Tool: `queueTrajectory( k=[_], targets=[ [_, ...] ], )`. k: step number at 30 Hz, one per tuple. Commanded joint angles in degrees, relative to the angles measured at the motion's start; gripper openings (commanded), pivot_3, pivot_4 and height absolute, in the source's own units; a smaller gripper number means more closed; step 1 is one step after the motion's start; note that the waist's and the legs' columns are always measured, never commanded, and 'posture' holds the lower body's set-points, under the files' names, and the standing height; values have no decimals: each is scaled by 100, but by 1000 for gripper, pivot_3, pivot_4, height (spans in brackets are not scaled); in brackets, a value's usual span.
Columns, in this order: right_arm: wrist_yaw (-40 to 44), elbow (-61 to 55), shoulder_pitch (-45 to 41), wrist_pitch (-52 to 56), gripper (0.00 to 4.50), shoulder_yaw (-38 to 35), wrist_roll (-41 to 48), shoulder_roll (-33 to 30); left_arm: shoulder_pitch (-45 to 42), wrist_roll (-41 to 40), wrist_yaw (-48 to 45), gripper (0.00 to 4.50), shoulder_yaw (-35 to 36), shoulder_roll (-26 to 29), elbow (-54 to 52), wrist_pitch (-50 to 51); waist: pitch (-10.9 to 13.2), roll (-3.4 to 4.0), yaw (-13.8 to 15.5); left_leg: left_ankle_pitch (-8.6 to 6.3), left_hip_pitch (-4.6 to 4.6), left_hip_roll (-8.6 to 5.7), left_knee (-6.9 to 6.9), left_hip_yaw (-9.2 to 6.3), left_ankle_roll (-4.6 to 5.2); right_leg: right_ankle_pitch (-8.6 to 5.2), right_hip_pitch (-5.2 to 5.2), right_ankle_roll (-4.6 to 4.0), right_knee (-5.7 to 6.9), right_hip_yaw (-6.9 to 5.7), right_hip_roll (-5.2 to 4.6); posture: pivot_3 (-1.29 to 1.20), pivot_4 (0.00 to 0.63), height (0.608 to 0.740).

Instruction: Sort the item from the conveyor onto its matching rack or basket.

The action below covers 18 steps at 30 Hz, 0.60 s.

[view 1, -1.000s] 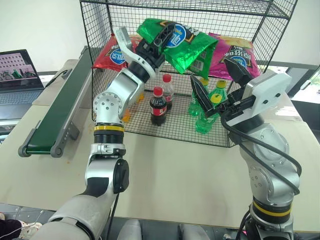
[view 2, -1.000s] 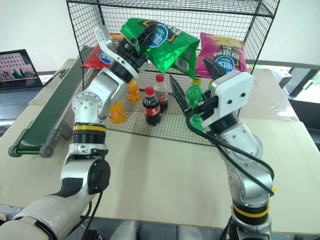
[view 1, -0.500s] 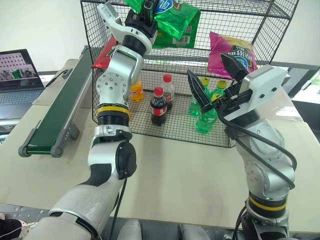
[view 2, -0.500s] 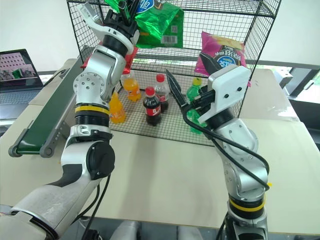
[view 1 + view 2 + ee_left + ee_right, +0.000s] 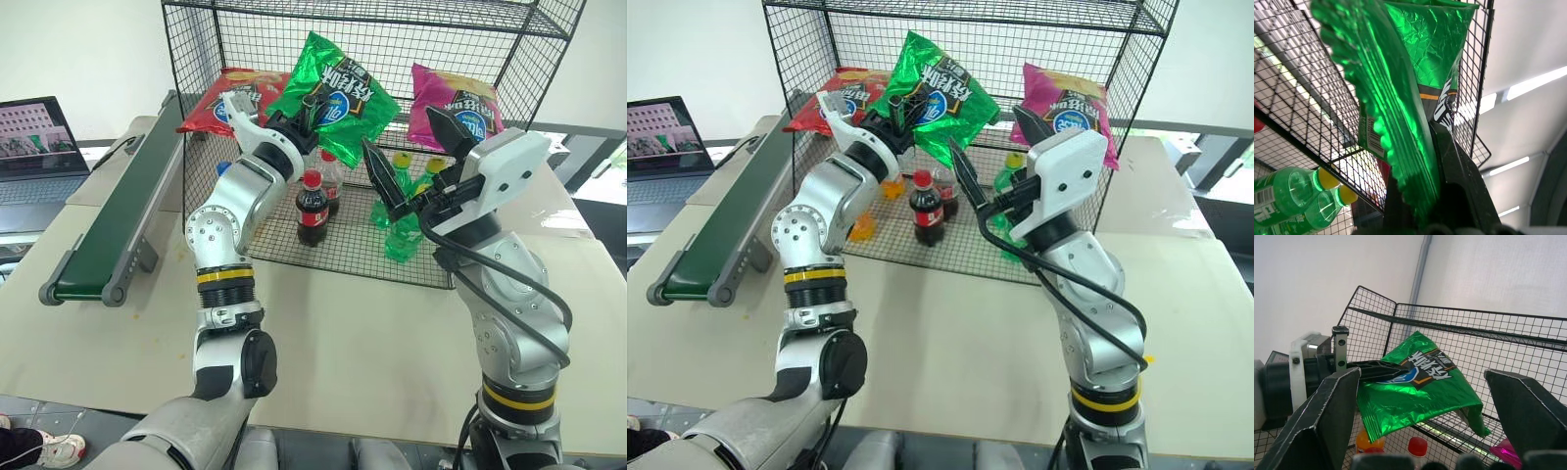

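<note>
My left gripper is to let go of the green snack bag on the middle level [image 5: 348, 125], between the red bag and the magenta bag.
My left gripper [image 5: 308, 114] is shut on the lower edge of the item, a shiny green snack bag [image 5: 333, 90] with a blue oval logo. The bag stands tilted at the front of the black wire rack [image 5: 191, 117], level with its slanted middle tier, between a red bag [image 5: 217, 106] and a magenta bag [image 5: 462, 96]. In the left wrist view the crinkled green bag [image 5: 1415, 93] rises from between the black fingers [image 5: 1462, 186]. My right gripper [image 5: 402, 132] hangs open just right of the bag, holding nothing. The dark green conveyor [image 5: 108, 225] lies at the left, bare.
On the rack's bottom tier stand cola bottles [image 5: 311, 208], green bottles [image 5: 400, 233] and an orange bottle [image 5: 860, 225]. A laptop [image 5: 34, 147] sits far left beyond the conveyor. Beige table surface [image 5: 343, 333] stretches in front of the rack.
The left gripper raised the green bag up near the rack's top, then lowered it to the middle tier's height. The right arm has shifted slightly to the left.
</note>
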Motion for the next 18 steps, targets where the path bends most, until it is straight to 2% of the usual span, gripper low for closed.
queueTrajectory(
  k=[1,7,18],
  targets=[
    [-77,-87,-137,-110,4500,-119,-29,28,-166,-277,908,60,68,-213,-167,-223,0,0,0,0,1,0,1,-1,0,0,0,0,0,0,0,0,150,740],
    [-138,-135,-143,-54,4500,-139,-53,6,61,-282,2017,60,32,-429,-403,-592,0,0,3,0,0,-1,0,-1,-1,0,0,0,-1,0,0,0,150,740],
    [-230,-159,-111,-34,4500,-111,-136,28,76,-391,2048,60,-183,-436,132,-666,0,0,8,3,1,-4,-1,-1,-4,0,0,0,-3,0,0,0,150,740]
  ],
)
